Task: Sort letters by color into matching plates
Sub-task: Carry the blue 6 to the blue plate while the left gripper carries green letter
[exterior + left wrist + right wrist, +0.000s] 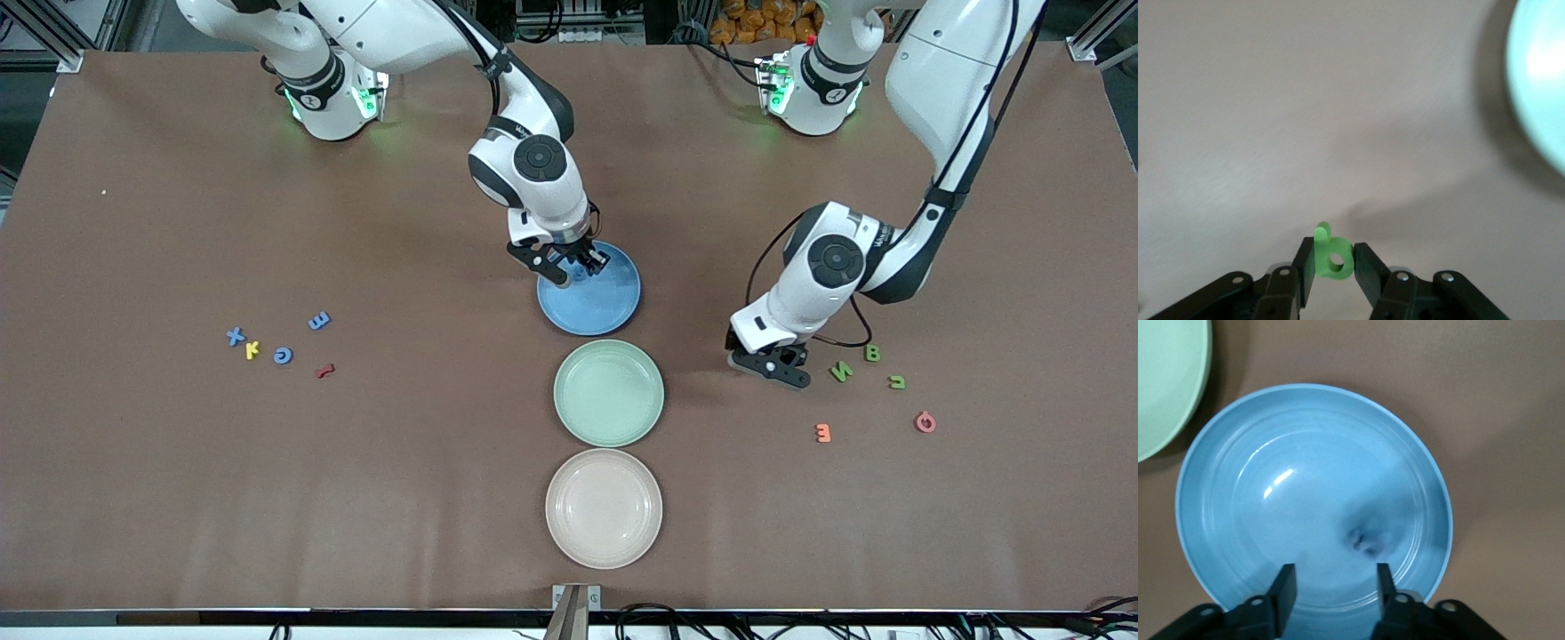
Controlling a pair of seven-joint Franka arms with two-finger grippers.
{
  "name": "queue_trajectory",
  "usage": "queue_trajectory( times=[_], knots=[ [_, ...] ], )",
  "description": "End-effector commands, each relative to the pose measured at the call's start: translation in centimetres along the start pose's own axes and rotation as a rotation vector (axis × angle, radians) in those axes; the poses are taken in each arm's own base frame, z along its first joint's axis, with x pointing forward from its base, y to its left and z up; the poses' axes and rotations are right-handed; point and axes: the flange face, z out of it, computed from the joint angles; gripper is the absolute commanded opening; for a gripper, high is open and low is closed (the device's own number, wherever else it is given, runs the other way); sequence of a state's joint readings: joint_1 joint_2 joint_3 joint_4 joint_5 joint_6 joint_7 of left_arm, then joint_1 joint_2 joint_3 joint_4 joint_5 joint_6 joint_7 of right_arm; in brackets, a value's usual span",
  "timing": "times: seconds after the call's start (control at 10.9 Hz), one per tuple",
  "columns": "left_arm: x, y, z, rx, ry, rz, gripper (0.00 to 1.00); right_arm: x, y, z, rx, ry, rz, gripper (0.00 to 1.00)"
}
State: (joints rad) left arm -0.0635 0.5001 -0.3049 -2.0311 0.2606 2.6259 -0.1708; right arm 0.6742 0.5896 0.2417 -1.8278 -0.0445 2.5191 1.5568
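Observation:
The robot's left gripper needs to release the small green letter in the middle of the mint green plate [610, 389].
My right gripper [573, 265] is open just over the blue plate [613, 311], at the part of it farthest from the front camera. A blurred blue letter [1365, 541] shows in that plate [1238, 520] past my open fingertips [1335, 577]. My left gripper [781, 367] is shut on a small green letter [1331, 261], low over the bare table between the mint green plate [609, 392] and the green letters. The cream plate [604, 508] is nearest the front camera. The green plate's rim [1545, 87] shows in the left wrist view.
Toward the right arm's end lie three blue letters [235, 336] [283, 356] [319, 320], a yellow one [252, 349] and a dark red one [325, 371]. Toward the left arm's end lie three green letters [841, 372] [873, 353] [897, 382], an orange one [823, 433] and a pink one [925, 422].

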Motion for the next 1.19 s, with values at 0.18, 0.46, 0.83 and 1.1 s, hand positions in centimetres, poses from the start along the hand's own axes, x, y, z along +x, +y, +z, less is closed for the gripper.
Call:
queue_trajectory(
  times=[0.18,0.46,0.83,1.1],
  knots=[
    [7.3,12.4,1.0,-0.144,0.069,-0.305,0.00,7.8,1.7,-6.4,0.006,0.073,-0.009,0.83],
    [9.2,16.3,1.5,-0.185,0.090,-0.404,0.00,14.8,7.4,-9.9,-0.108,0.079,-0.105,0.83],
    [9.7,17.7,1.2,-0.180,0.115,-0.414,1.00,23.9,18.6,-11.5,-0.181,0.041,-0.154,0.83],
    [9.3,13.2,1.6,-0.066,0.036,-0.394,1.00,29.8,25.1,-11.4,-0.178,-0.063,-0.030,0.82]
  ],
)
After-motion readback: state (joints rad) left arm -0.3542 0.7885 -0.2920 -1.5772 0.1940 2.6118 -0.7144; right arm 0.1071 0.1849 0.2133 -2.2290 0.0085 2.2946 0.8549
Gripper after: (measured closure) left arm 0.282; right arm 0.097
